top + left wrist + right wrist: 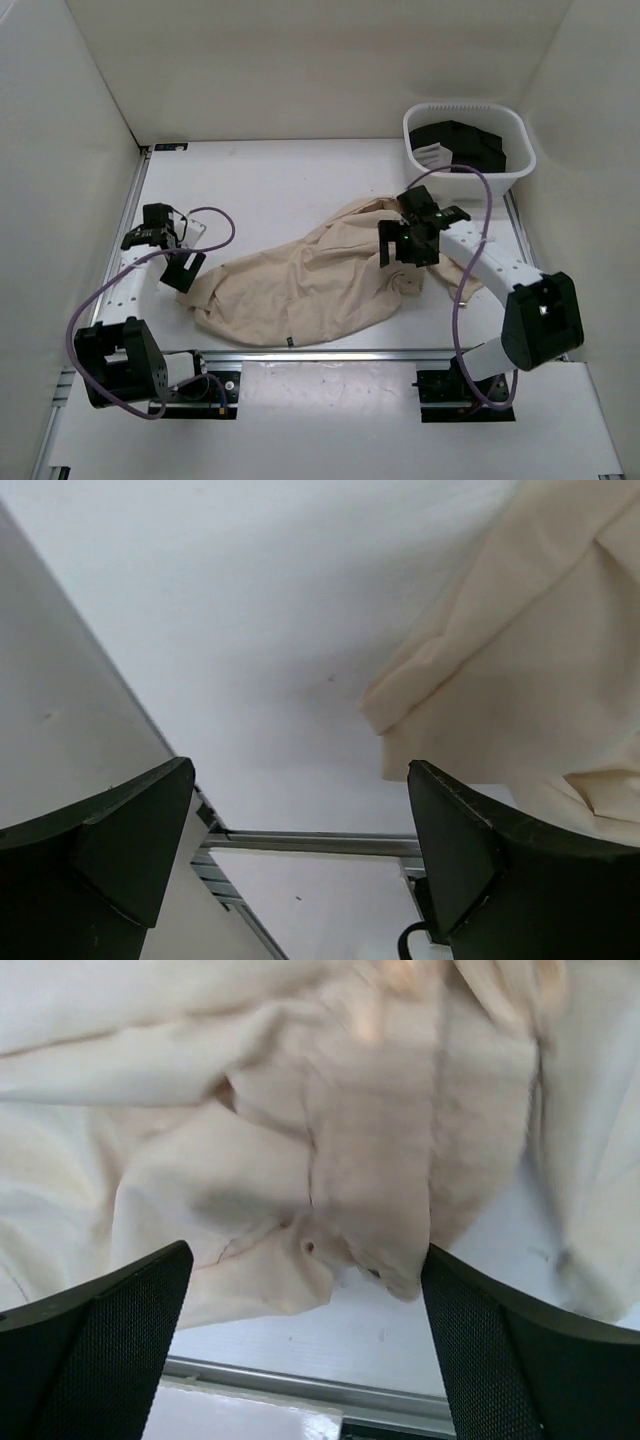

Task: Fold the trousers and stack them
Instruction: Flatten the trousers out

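Observation:
Next, I draw out the waistband corner, which lies bunched below my right gripper, with that gripper while my left gripper takes the trousers' opposite end (207, 288).
The beige trousers (310, 280) lie crumpled in a wide heap across the middle of the white table. My right gripper (405, 245) hovers over their right end, open. In the right wrist view its fingers (505, 1360) stand wide apart with nothing between them, and the trousers (300, 1130) fill the view beyond, a crumpled fold (308, 1248) nearest. My left gripper (182, 270) sits just off the heap's left edge, also open and empty (300, 850). A folded edge of the trousers (500, 680) shows up and to the right of its fingertips.
A white basket (520, 150) holding black clothing with a white patch (460, 145) stands at the back right. White walls enclose the table at the left, right and back. A metal rail (310, 842) runs along the near table edge. Purple cables loop beside both arms.

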Motion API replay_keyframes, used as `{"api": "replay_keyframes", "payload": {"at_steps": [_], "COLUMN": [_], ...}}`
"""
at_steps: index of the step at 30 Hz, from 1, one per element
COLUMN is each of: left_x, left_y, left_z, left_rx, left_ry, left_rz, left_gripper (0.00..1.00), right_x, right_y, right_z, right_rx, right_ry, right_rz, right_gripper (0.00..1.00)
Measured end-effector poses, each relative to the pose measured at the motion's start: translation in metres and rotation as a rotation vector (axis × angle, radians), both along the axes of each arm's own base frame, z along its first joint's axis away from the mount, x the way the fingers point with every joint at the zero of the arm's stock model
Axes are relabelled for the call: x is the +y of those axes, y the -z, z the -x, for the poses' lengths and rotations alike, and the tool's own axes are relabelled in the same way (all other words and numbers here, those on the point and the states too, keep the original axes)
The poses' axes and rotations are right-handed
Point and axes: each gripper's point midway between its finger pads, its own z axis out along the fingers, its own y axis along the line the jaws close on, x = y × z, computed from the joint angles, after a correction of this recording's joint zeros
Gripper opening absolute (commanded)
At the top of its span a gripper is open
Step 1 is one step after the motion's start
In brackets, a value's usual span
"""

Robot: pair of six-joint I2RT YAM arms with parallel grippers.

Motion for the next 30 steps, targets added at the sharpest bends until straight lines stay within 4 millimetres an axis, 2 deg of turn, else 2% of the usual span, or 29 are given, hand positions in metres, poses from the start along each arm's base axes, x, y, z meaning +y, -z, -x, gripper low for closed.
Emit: {"api": "replay_keyframes", "payload": {"at_steps": [1, 5, 6, 8, 10, 11, 13, 14, 16, 18, 19, 20, 21, 22, 24, 26, 29, 30], "left_x": [-0.002, -0.019, -0.027, -0.043, -0.056, -0.059, -0.06, -0.059, -0.056, -0.054, -0.054, -0.053, -0.052, -0.051, -0.048, -0.043, -0.026, -0.018], "left_y": [0.006, 0.031, 0.037, 0.049, 0.058, 0.062, 0.072, 0.077, 0.087, 0.092, 0.092, 0.091, 0.09, 0.087, 0.077, 0.06, 0.016, -0.003], "left_z": [0.004, 0.019, 0.022, 0.027, 0.028, 0.029, 0.031, 0.034, 0.041, 0.045, 0.045, 0.044, 0.043, 0.041, 0.034, 0.018, -0.018, -0.032], "left_rx": [0.018, 0.082, 0.098, 0.13, 0.152, 0.16, 0.176, 0.187, 0.218, 0.236, 0.234, 0.228, 0.221, 0.209, 0.179, 0.126, -0.001, -0.056], "left_ry": [0.006, 0.045, 0.064, 0.111, 0.146, 0.156, 0.153, 0.142, 0.124, 0.107, 0.1, 0.093, 0.086, 0.08, 0.061, 0.039, -0.018, -0.038], "left_rz": [0.009, 0.07, 0.089, 0.12, 0.138, 0.14, 0.134, 0.131, 0.113, 0.105, 0.104, 0.103, 0.099, 0.093, 0.082, 0.078, 0.079, 0.077], "left_gripper": [0.99, 1.0, 1.0, 1.0, 0.98, 0.85, 0.67, 0.46, 0.32, 0.17, 0.14, 0.14, 0.14, 0.14, 0.14, 0.23, 0.33, 0.47], "right_x": [-0.005, -0.03, -0.035, -0.041, -0.044, -0.044, -0.045, -0.044, -0.045, -0.049, -0.052, -0.054, -0.057, -0.058, -0.059, -0.057, -0.057, -0.058], "right_y": [0.001, -0.001, -0.001, 0.003, 0.012, 0.018, 0.03, 0.037, 0.049, 0.062, 0.069, 0.07, 0.072, 0.074, 0.08, 0.081, 0.077, 0.072], "right_z": [0.004, 0.021, 0.026, 0.032, 0.034, 0.035, 0.037, 0.038, 0.038, 0.034, 0.033, 0.029, 0.022, 0.019, 0.014, 0.01, 0.01, 0.008], "right_rx": [0.0, -0.024, -0.03, -0.026, -0.005, 0.005, 0.03, 0.045, 0.07, 0.084, 0.093, 0.098, 0.081, 0.088, 0.094, 0.098, 0.105, 0.104], "right_ry": [0.027, 0.228, 0.277, 0.363, 0.424, 0.45, 0.488, 0.504, 0.532, 0.57, 0.595, 0.617, 0.632, 0.643, 0.663, 0.662, 0.65, 0.644], "right_rz": [-0.014, -0.105, -0.128, -0.162, -0.177, -0.184, -0.191, -0.194, -0.2, -0.205, -0.211, -0.23, -0.245, -0.259, -0.278, -0.3, -0.304, -0.3], "right_gripper": [0.98, 0.82, 0.8, 0.8, 0.85, 0.89, 0.96, 0.96, 0.96, 0.88, 0.71, 0.6, 0.43, 0.18, 0.0, 0.0, 0.0, 0.0]}}
